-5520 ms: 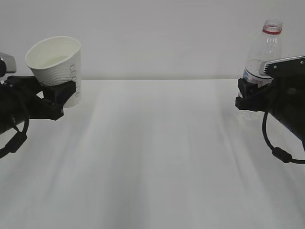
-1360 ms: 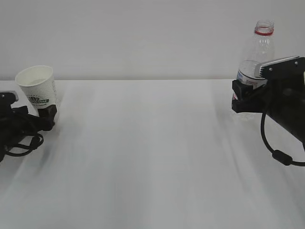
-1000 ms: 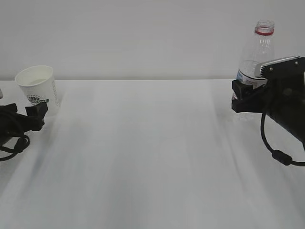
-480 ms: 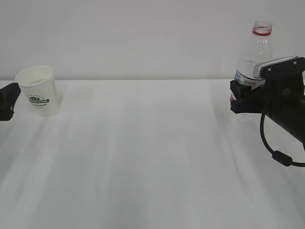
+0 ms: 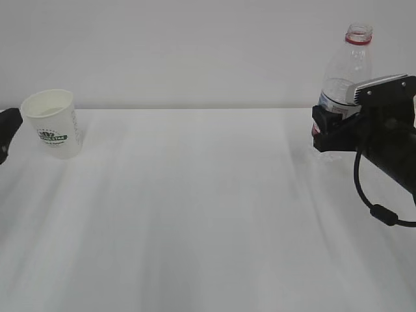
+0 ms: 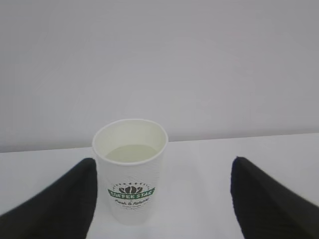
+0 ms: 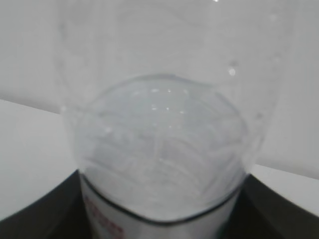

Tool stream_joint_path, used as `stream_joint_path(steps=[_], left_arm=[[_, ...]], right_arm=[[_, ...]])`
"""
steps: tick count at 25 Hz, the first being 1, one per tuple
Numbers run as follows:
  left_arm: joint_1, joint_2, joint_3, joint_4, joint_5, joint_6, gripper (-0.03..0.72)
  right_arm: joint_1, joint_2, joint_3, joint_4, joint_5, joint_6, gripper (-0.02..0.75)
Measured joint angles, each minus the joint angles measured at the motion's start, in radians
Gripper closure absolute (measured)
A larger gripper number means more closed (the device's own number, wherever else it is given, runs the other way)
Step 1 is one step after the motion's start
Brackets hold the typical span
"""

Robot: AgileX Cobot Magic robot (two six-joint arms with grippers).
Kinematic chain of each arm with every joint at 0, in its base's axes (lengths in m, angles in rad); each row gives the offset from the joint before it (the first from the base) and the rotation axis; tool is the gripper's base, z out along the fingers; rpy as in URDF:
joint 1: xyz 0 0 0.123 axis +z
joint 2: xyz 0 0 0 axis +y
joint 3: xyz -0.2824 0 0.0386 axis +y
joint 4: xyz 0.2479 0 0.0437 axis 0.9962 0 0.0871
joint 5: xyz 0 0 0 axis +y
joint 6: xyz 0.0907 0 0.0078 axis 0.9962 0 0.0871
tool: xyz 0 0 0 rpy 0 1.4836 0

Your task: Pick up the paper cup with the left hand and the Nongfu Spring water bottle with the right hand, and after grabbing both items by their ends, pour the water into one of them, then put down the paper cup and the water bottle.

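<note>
My right gripper should set the Nongfu Spring water bottle down on the white table (image 5: 309, 152) near its back edge, across from the paper cup.
The white paper cup (image 5: 52, 123) stands upright on the table at the far left, its green logo facing me. In the left wrist view the paper cup (image 6: 130, 174) holds faintly yellowish water (image 6: 132, 153). My left gripper (image 6: 164, 169) is open, drawn back from the cup, its black fingers (image 6: 55, 209) wide on either side and not touching it; only its tip (image 5: 6, 133) shows at the exterior view's left edge. My right gripper (image 5: 331, 130) is shut on the lower part of the Nongfu Spring water bottle (image 5: 344, 78), which is upright and uncapped. The bottle (image 7: 159, 124) fills the right wrist view.
The white table (image 5: 208, 208) spreads between the two arms, with a plain pale wall (image 5: 195, 52) behind it. A black cable (image 5: 374, 208) hangs from the right arm.
My left gripper has let go of the cup and pulled back to the left, leaving the cup standing on the table. The right gripper with the bottle has shifted slightly left.
</note>
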Motion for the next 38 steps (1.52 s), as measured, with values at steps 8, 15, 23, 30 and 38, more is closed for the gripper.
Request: stream_joint_path(steps=[8, 15, 23, 30, 38], left_arm=[[0.000, 0.000, 0.000, 0.004, 0.011, 0.000, 0.095], [0.000, 0.000, 0.000, 0.032, 0.011, 0.000, 0.095], [0.000, 0.000, 0.000, 0.038, 0.011, 0.000, 0.097], [0.000, 0.000, 0.000, 0.040, 0.011, 0.000, 0.097], [0.000, 0.000, 0.000, 0.042, 0.011, 0.000, 0.099]], right_arm=[[0.000, 0.055, 0.000, 0.042, -0.027, 0.002, 0.253], [0.000, 0.117, -0.052, 0.046, -0.043, 0.002, 0.253], [0.000, 0.194, -0.160, 0.047, -0.040, 0.002, 0.253], [0.000, 0.275, -0.250, 0.047, -0.018, 0.002, 0.253], [0.000, 0.312, -0.282, 0.047, -0.028, 0.003, 0.253]])
